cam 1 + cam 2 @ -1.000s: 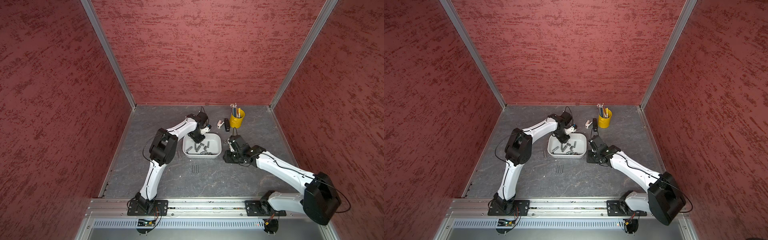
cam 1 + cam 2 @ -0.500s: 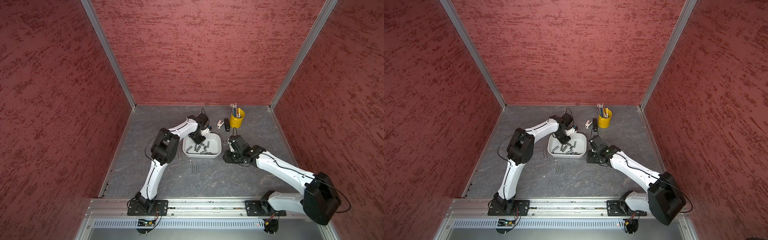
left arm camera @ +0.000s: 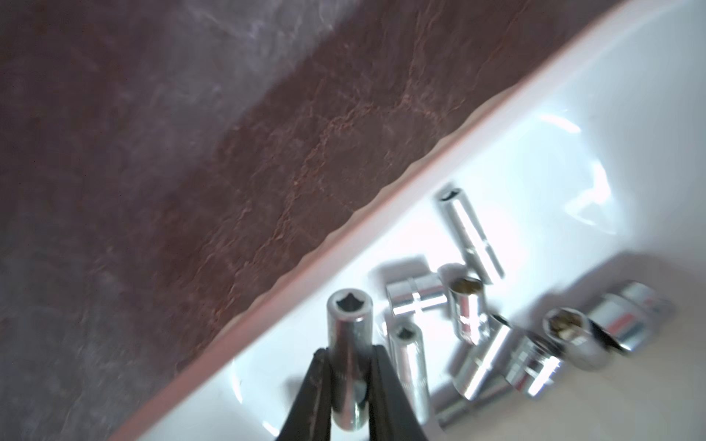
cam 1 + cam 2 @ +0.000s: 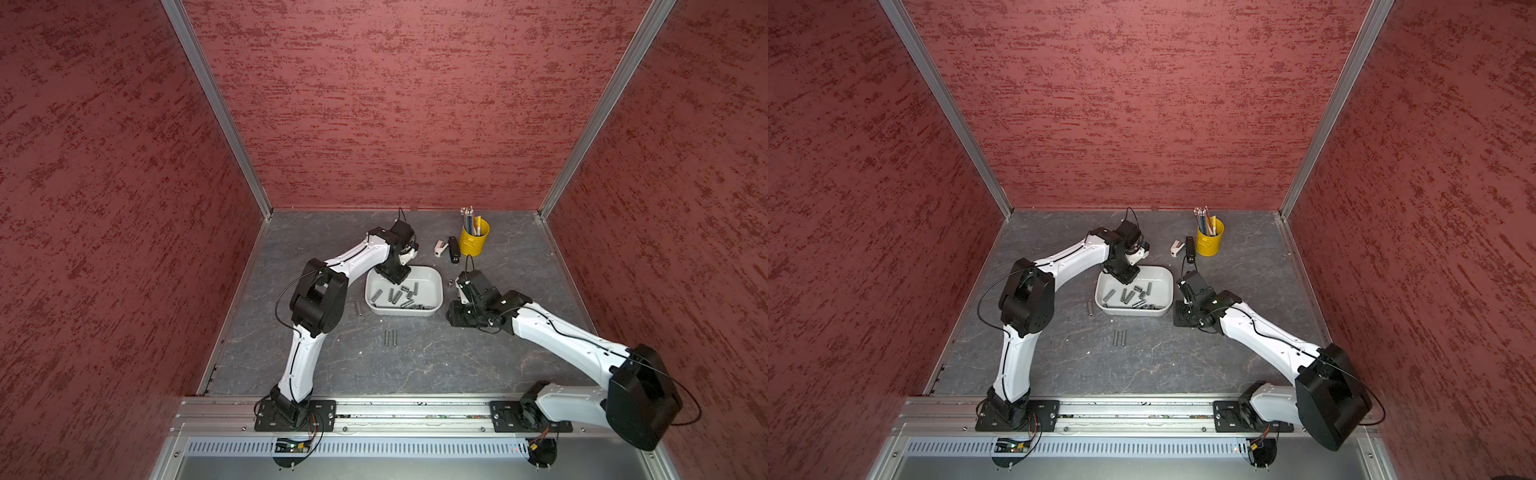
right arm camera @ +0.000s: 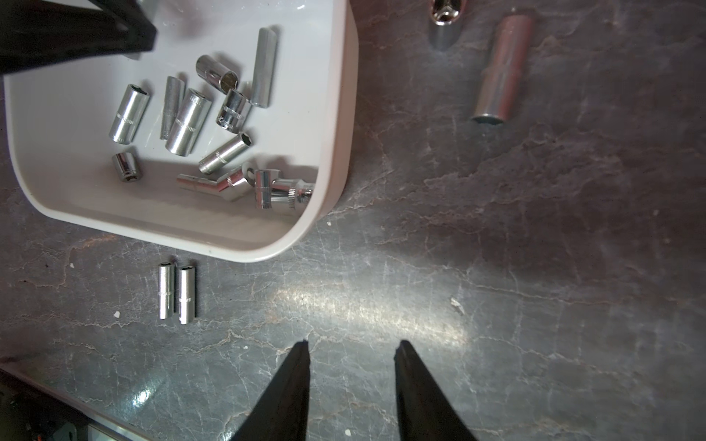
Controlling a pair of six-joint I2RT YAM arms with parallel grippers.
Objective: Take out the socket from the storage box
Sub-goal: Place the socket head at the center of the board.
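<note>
The robot's left gripper should release the socket on the table (image 4: 348,321) next to the lone socket, facing away from the storage box.
The storage box (image 4: 432,276) is a shallow white tub in the middle of the grey table, seen in both top views (image 4: 1165,274). Several chrome sockets (image 5: 187,122) lie loose on its floor. My left gripper (image 4: 395,276) reaches down into the box's far-left corner. In the left wrist view, that gripper (image 3: 349,349) is shut on one upright socket (image 3: 349,328), just inside the box wall (image 3: 496,152). My right gripper (image 5: 352,343) is open and empty, low over bare table to the right of the box (image 5: 336,114).
Two sockets (image 4: 390,337) lie side by side in front of the box, one (image 4: 358,308) lies left of it and two more right of it. A yellow pencil bucket (image 4: 475,239) and a black stapler (image 4: 454,249) stand behind. Red walls enclose the table.
My left gripper has closed on a socket inside the box, and its arm shifted slightly. The right arm has stayed in place.
</note>
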